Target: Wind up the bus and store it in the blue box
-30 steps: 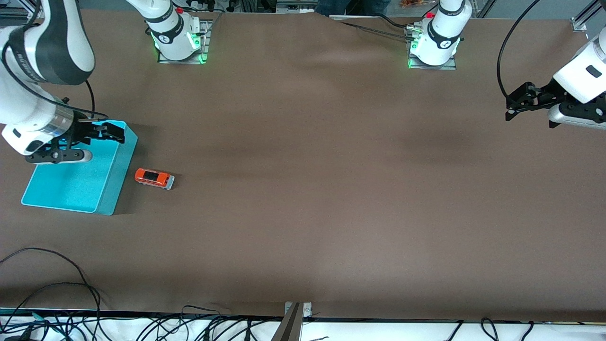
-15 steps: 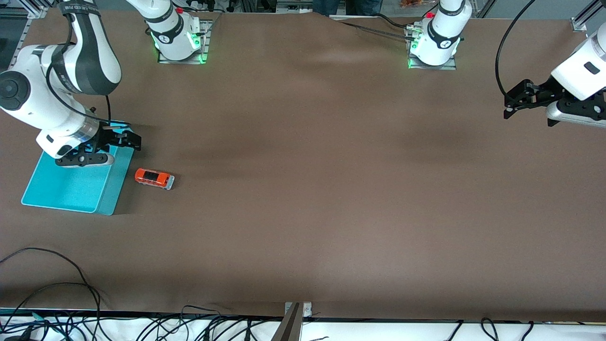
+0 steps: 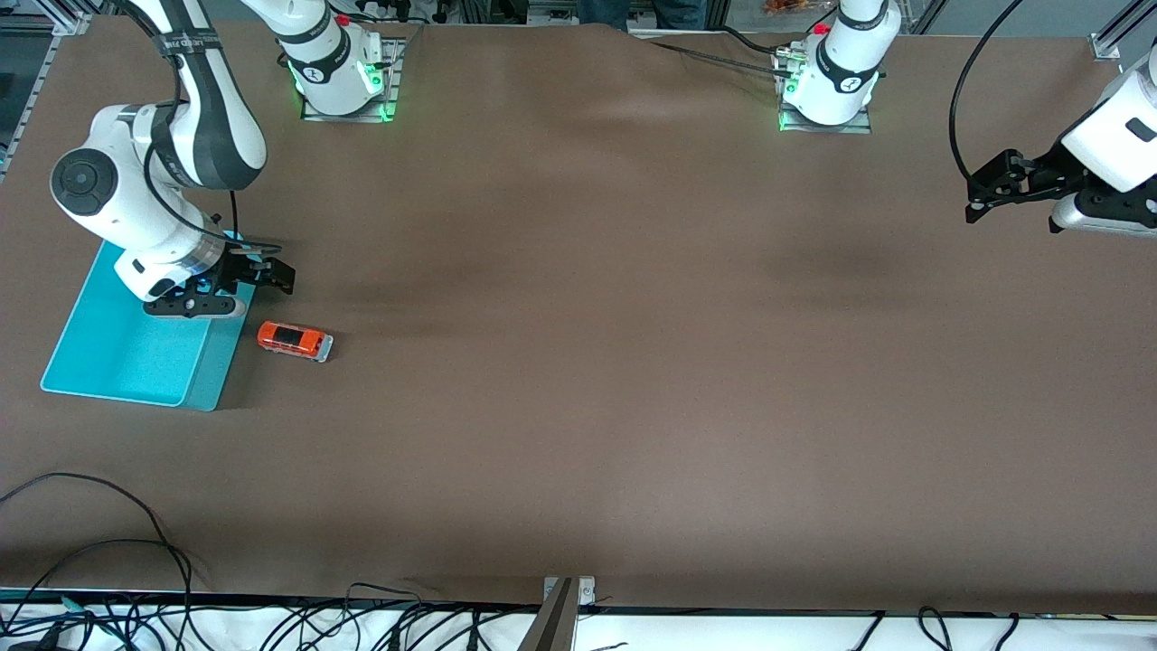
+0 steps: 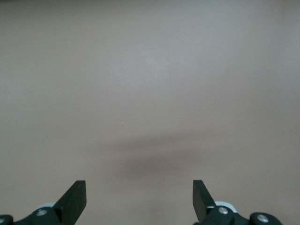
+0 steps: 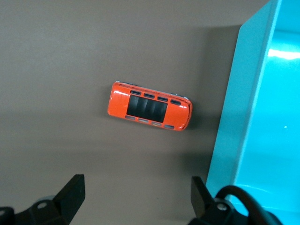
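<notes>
The robot's right gripper needs to next move to the orange bus and close on its long sides (image 3: 290,338) (image 5: 147,108) beside its dark roof.
The small orange bus (image 3: 295,340) with a dark roof lies on the brown table beside the blue box (image 3: 126,362), toward the right arm's end. In the right wrist view the bus (image 5: 150,111) sits apart from the blue box wall (image 5: 243,117). My right gripper (image 3: 267,273) hovers over the box's corner and the table next to the bus, open, with nothing between its fingers (image 5: 75,190). My left gripper (image 3: 987,194) waits open over bare table at the left arm's end; the left wrist view shows only its fingertips (image 4: 77,197) and the tabletop.
The two arm bases (image 3: 348,81) (image 3: 827,90) stand at the table's edge farthest from the front camera. Loose cables (image 3: 90,542) and a metal bracket (image 3: 565,597) lie along the nearest edge.
My right arm has swung from over the blue box toward the bus, its gripper now past the box's wall. The left arm has barely shifted. The bus has not moved.
</notes>
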{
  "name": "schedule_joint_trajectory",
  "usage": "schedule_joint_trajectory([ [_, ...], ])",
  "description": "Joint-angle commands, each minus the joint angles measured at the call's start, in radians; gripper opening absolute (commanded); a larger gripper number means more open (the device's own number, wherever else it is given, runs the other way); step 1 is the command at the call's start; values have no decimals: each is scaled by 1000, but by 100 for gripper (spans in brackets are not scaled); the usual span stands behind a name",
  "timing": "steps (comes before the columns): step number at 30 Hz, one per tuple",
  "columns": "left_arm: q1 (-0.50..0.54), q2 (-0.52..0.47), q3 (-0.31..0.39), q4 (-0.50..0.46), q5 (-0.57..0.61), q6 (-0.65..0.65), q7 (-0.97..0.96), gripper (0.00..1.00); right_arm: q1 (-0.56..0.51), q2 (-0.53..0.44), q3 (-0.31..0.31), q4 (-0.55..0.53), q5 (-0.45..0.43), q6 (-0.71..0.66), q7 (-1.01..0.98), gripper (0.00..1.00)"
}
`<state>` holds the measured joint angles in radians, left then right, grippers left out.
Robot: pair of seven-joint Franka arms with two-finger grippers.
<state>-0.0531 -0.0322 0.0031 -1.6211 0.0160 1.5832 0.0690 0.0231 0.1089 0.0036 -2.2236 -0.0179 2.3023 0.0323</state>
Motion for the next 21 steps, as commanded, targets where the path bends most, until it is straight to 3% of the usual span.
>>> schedule_joint_trajectory([
  [1,-2,23,8,40,-18,-28,-14,100,-2,6,22,-31,-5,49,89,100],
  [8,6,28,11,40,-18,-28,-5,100,-2,52,27,-53,-5,109,348,100],
  [16,26,28,12,40,-48,-28,-5,100,-3,64,27,-68,-2,187,475,100],
  [21,26,28,9,41,-48,-28,-6,100,-3,92,27,-67,-5,302,722,100],
])
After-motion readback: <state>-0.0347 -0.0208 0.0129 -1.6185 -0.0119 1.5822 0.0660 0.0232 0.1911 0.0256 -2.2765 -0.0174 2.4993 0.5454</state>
